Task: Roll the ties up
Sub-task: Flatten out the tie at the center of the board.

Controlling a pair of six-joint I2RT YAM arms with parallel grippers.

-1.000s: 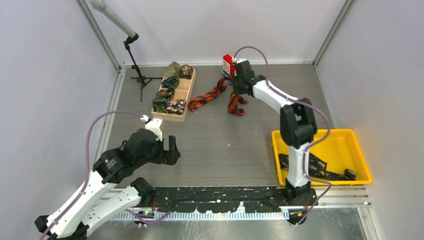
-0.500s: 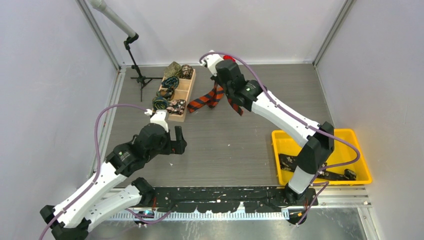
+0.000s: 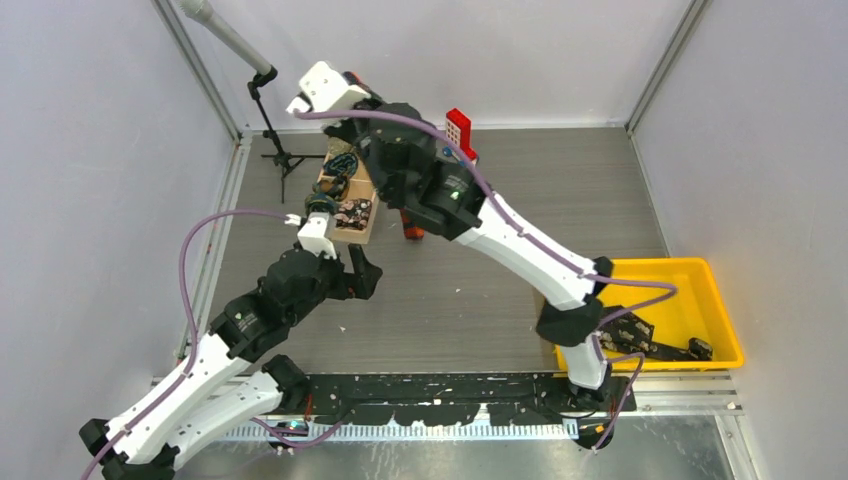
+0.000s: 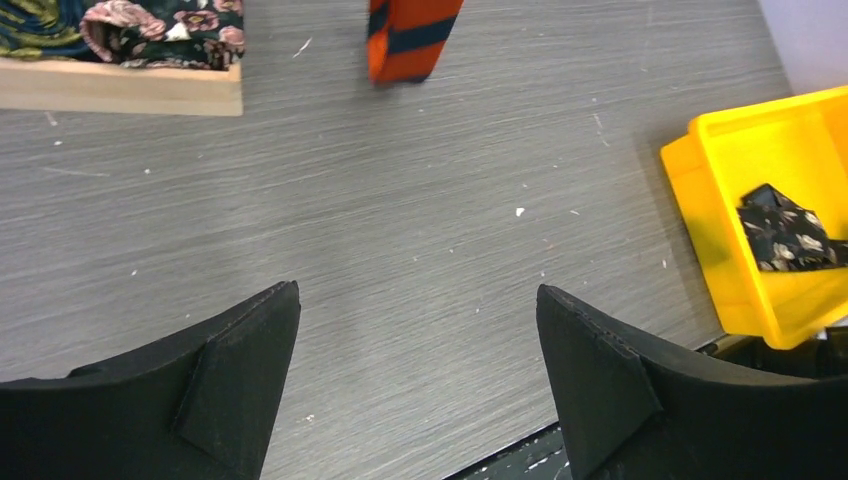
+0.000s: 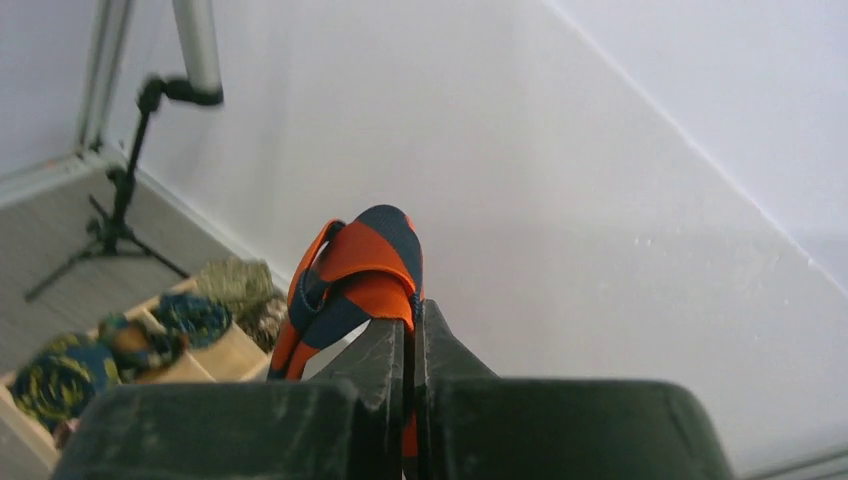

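My right gripper is going to lay the orange-and-black striped tie, raised high over the table's back, down on the table just off the wooden box's near corner (image 3: 402,248).
An orange-and-black striped tie (image 5: 365,260) is pinched in my right gripper (image 5: 412,320), which is shut on it and raised high over the back left of the table. A fold of the tie bulges above the fingertips. Its lower end (image 3: 411,228) hangs down by the wooden box, just above the table, and shows at the top of the left wrist view (image 4: 410,35). My left gripper (image 4: 418,295) (image 3: 362,272) is open and holds nothing, low over bare table in front of the box. Dark ties with pale specks (image 3: 625,335) lie in the yellow tray.
A wooden box (image 3: 372,200) with several rolled ties stands at the back left (image 4: 120,88). A red-and-white toy block (image 3: 458,128) sits at the back. The yellow tray (image 3: 700,275) is at the near right (image 4: 720,230). A black stand (image 3: 275,150) rises in the back left corner.
My right arm has swung left and risen, lifting the orange tie off the table until it hangs. My left arm has crept forward toward the box, jaws still wide.
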